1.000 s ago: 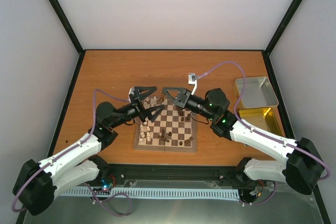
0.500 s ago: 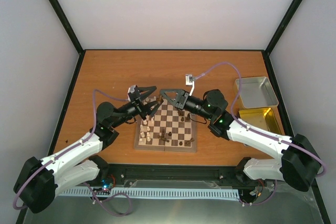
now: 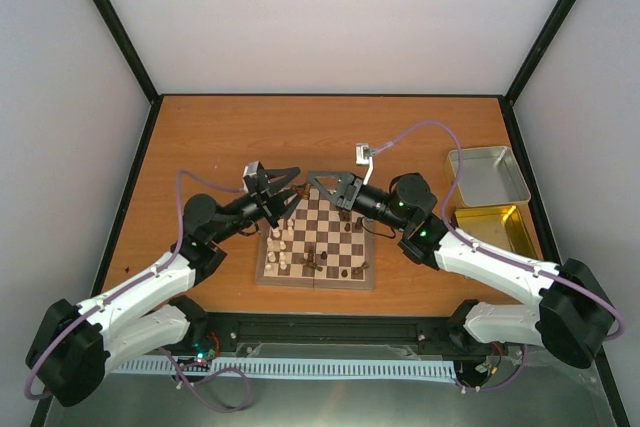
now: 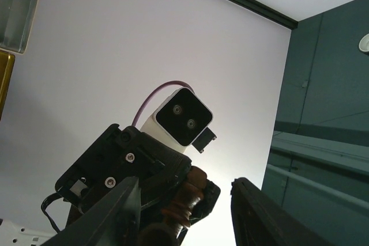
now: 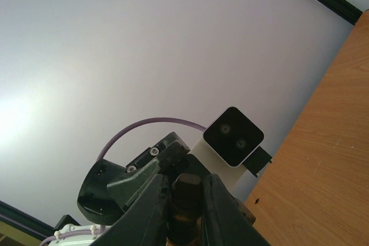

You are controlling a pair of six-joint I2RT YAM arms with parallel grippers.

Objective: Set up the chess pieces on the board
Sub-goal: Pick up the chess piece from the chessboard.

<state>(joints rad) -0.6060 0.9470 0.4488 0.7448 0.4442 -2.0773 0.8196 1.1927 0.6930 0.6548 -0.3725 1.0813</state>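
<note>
My right gripper should release the dark brown chess piece, now held above the board's far edge, on the board's outer row [image 3: 357, 238] that faces the trays, opposite the cream chessmen.
The board [image 3: 315, 284] lies in the middle of the table with dark chess pieces [image 3: 346, 217] and cream ones scattered on it. Above its far edge the two grippers meet tip to tip. My right gripper [image 3: 316, 182] [image 5: 185, 185] is shut on one dark brown chess piece [image 5: 185, 197]. In the left wrist view that same piece [image 4: 187, 203] stands between the fingers of my left gripper [image 4: 185, 191] [image 3: 296, 185]. The left jaws are partly drawn in but still apart. One finger [image 4: 124, 211] is close beside the piece, and a bright gap separates the other finger [image 4: 259, 214] from it.
A silver tray [image 3: 487, 175] and a gold tray [image 3: 495, 227] sit at the table's right edge. A small white camera [image 3: 365, 152] sits on the right arm's wrist. Cream chessmen [image 3: 283, 247] stand along the board's left side. Purple cables loop off both arms.
The left jaws have narrowed from wide open towards the piece that the right gripper holds. Both grippers stayed almost in place over the board's far edge.
</note>
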